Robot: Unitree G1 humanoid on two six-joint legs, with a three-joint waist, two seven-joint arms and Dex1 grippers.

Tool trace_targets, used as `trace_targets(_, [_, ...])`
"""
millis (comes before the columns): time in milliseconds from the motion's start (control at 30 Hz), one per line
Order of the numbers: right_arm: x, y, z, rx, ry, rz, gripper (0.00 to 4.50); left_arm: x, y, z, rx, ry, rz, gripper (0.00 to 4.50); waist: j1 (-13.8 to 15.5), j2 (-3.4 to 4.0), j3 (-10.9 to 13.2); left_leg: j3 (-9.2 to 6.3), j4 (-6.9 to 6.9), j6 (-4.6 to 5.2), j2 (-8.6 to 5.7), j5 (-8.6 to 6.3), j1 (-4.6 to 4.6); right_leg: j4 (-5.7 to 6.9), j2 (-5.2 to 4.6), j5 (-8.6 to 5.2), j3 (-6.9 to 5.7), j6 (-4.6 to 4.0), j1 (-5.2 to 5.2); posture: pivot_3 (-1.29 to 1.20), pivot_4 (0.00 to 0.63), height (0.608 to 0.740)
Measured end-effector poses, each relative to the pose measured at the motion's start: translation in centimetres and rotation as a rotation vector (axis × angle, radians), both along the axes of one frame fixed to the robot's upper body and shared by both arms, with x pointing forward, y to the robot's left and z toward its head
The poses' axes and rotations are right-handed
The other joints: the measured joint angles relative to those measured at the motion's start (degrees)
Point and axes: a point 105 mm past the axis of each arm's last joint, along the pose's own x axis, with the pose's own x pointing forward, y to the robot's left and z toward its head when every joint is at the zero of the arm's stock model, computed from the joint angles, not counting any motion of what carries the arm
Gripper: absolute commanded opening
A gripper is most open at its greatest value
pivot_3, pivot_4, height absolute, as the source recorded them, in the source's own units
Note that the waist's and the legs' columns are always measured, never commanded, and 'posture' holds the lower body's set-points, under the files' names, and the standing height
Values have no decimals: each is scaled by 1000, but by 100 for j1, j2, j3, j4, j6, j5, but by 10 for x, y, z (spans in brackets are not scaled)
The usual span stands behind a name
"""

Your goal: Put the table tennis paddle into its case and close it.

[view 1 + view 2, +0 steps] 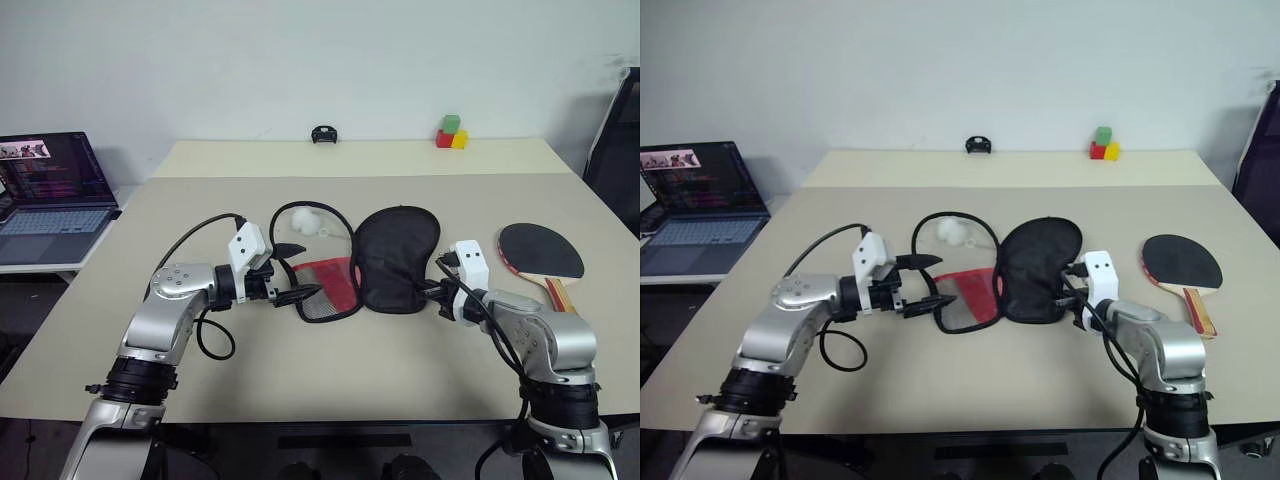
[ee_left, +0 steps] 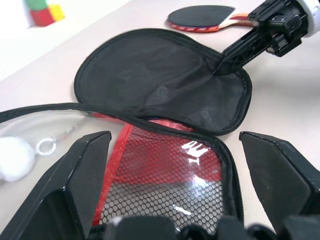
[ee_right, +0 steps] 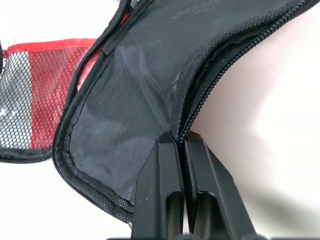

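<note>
My right gripper should release the black flap on the bare part of the table [image 1: 442,277] [image 3: 227,125] next to the paddle.
The case [image 1: 397,258] lies unzipped and spread flat mid-table, its black flap to the right and its red mesh half [image 1: 330,288] to the left. My right gripper [image 3: 175,141] is shut on the zipper edge of the black flap, at the flap's near right side [image 1: 438,285]. My left gripper [image 1: 310,268] stands open just left of the red mesh half, with its fingers [image 2: 87,160] spread on either side of it and nothing held. The table tennis paddle [image 1: 540,250] lies flat at the right, black face up, handle towards me.
White balls [image 1: 308,222] lie inside the case's black-edged loop, behind the mesh. A laptop [image 1: 50,200] sits on a side table at the left. Coloured blocks [image 1: 451,133] and a small black object [image 1: 323,134] stand at the far edge.
</note>
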Motion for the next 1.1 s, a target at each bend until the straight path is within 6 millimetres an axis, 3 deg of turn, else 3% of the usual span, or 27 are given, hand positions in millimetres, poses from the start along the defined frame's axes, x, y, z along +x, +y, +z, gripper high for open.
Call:
trace_targets(400, [-25, -43, -7, -57, 71, -81, 35, 1, -32, -1, -12, 6, -137, 4500, 24, -1, -1, 2, 1, 11, -4, 5, -1, -3, -1, 0, -1, 0, 7, 0, 150, 740])
trace_targets(667, [-29, -65, 4, -123, 57, -98, 35, 1, -35, -3, -13, 12, -154, 4500, 18, -2, -1, 4, 1, 16, -3, 8, 0, -2, 0, 0, 0, 0, 8, 0, 150, 740])
trace_targets(1033, [-29, -57, -3, -142, 94, -27, 35, 3, -37, -6, -21, 19, -152, 4500, 19, -4, -2, 4, 1, 20, -2, 10, -1, -2, -1, 0, 0, 0, 9, 0, 150, 740])
trace_targets(1100, [-27, -57, -4, -144, 91, -26, 461, 3, -37, -6, -21, 19, -152, 4500, 19, -4, -2, 4, 2, 20, -3, 11, -1, -2, -1, 0, -1, 0, 9, 0, 150, 740])
